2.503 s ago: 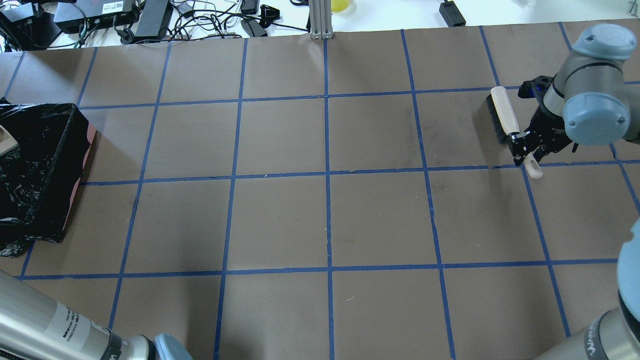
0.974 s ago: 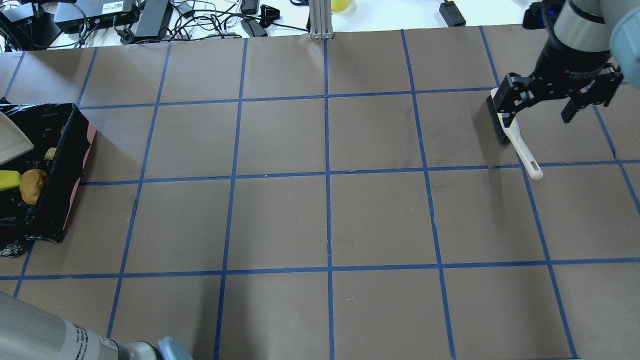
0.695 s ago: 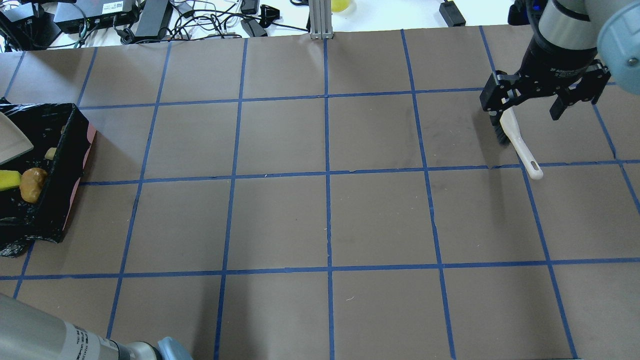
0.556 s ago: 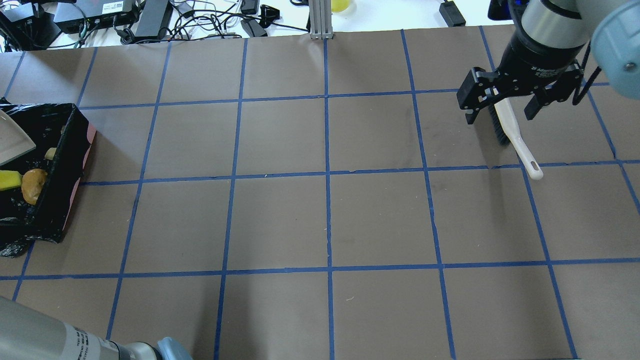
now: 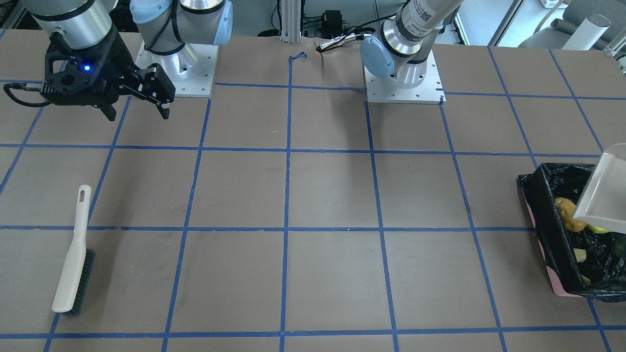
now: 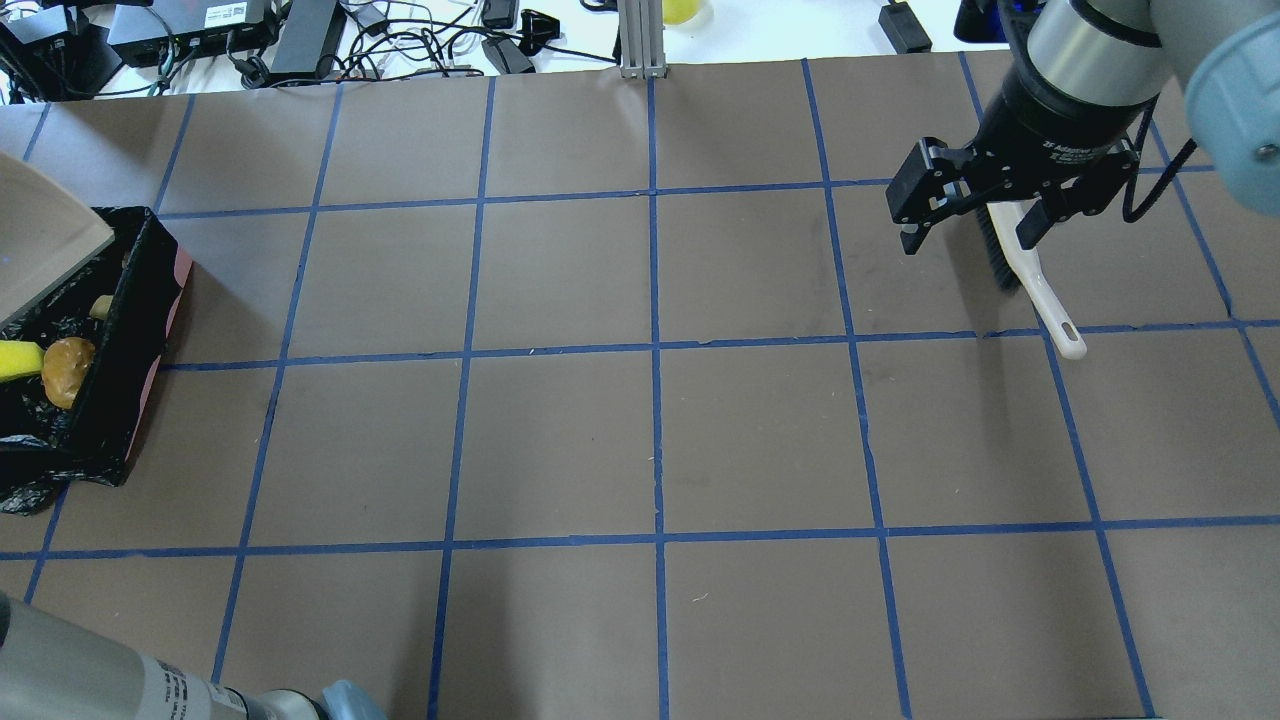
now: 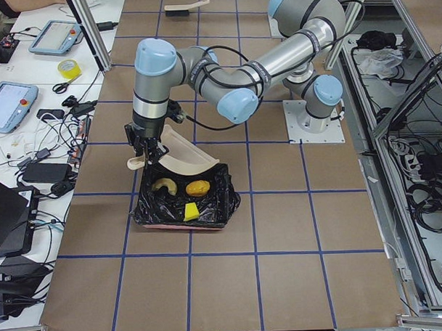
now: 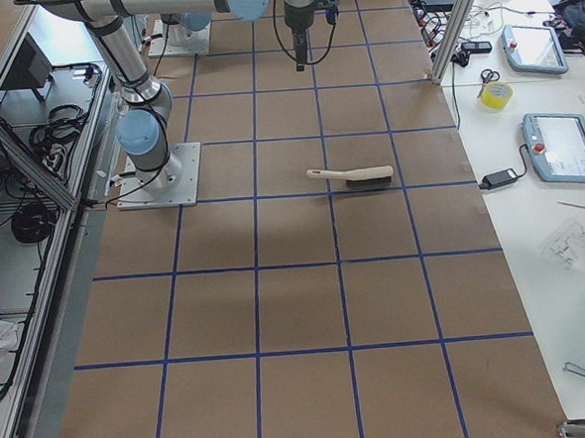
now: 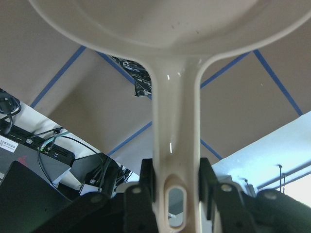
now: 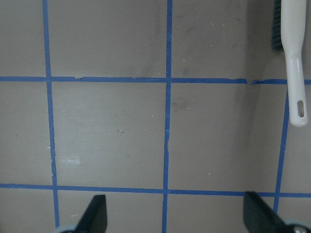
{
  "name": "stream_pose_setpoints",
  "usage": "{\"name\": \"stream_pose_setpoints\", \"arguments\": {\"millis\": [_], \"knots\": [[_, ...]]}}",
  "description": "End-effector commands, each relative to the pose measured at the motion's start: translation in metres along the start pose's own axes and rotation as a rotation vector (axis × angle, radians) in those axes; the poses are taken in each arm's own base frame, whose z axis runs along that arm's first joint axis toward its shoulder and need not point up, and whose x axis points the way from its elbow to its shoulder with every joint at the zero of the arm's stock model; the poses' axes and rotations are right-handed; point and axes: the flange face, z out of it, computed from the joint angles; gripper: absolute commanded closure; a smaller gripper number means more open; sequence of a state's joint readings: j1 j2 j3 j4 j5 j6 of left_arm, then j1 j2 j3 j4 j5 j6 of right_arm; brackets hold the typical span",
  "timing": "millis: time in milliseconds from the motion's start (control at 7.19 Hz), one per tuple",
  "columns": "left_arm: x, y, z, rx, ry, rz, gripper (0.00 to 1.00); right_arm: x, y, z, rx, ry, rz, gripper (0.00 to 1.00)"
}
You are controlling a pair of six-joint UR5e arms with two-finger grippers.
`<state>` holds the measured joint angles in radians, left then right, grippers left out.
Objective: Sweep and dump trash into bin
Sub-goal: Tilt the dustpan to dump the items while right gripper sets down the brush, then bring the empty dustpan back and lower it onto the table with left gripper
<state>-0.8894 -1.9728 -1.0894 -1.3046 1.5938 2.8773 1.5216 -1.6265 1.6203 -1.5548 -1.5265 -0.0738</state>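
My left gripper has the beige dustpan. It will let go of it on the table [image 5: 406, 281] between the brush and the bin, closer to the bin.
The bin [image 6: 165, 310], pink-sided with a black bag, stands at the table's left end; it also shows in the front view [image 5: 538, 215] and the left view [image 7: 226, 201]. Inside lie the golden-brown lump [image 6: 65, 370] [image 7: 198, 187], the yellow-green square [image 6: 18, 358] [image 7: 189, 211] and the cream crescent [image 7: 163, 186]. My left gripper [image 9: 176, 177] is shut on the handle of the beige dustpan [image 6: 40, 240] [image 5: 604, 188], held tilted over the bin. My right gripper [image 6: 968, 235] [image 5: 138, 112] is open and empty, raised above the table. The brush [image 6: 1045, 300] [image 5: 73, 264] lies flat below it.
Cables, power bricks and an aluminium post [image 6: 640, 40] sit beyond the table's far edge. Blue tape lines grid the brown table [image 6: 650, 440]. Tablets and a yellow tape roll [image 8: 496, 95] lie on the side bench.
My right gripper let go of the brush, opened, rose and drifted left; the brush stays on the table. The trash dropped into the bin and the dustpan has lifted higher.
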Motion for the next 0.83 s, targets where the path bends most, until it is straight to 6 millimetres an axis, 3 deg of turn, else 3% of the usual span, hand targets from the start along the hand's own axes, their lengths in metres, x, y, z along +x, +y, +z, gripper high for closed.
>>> {"name": "stream_pose_setpoints", "arguments": {"millis": [0, 417, 695], "knots": [[-0.053, -0.035, 0.002, 0.095, 0.010, -0.177, 1.00, -0.001, 0.001, 0.004, -0.007, 0.001, -0.001, 0.00], [-0.147, -0.108, 0.025, 0.194, 0.037, -0.345, 1.00, 0.002, 0.004, 0.001, -0.005, 0.032, -0.004, 0.00], [-0.177, -0.159, 0.071, 0.240, 0.085, -0.468, 1.00, 0.003, 0.004, 0.003, -0.008, 0.033, 0.000, 0.00]]}}
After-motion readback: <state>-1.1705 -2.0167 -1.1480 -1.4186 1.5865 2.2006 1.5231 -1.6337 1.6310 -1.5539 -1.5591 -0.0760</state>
